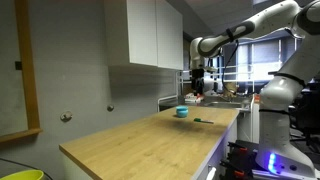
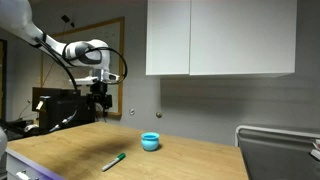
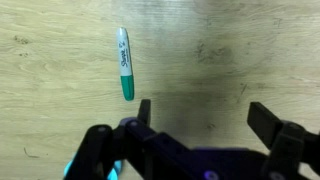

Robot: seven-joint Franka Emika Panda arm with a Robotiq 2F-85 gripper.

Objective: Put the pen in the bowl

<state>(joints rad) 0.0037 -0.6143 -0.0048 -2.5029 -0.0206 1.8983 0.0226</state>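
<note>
I will close my gripper on the green cap [image 1: 197,120] [image 3: 127,87] of the pen, at the end of the pen nearer the teal-blue bowl.
The pen [image 3: 125,63] is a thin marker with a green cap, lying flat on the wooden countertop [image 2: 70,150]; it also shows in both exterior views [image 1: 203,121] [image 2: 114,161]. The small teal-blue bowl [image 2: 150,141] [image 1: 182,112] stands upright on the counter a short way from the pen. Only a sliver of teal shows at the bottom left edge of the wrist view. My gripper [image 3: 202,115] hangs high above the counter, open and empty, with the pen just left of its left finger in the wrist view. It also shows in both exterior views [image 1: 197,88] [image 2: 101,98].
White wall cabinets [image 2: 220,35] hang above the counter's back edge. A sink area [image 1: 225,98] lies at the counter's far end. A grey wall with a socket [image 2: 161,114] runs behind the counter. Dark equipment [image 2: 55,105] stands behind the arm.
</note>
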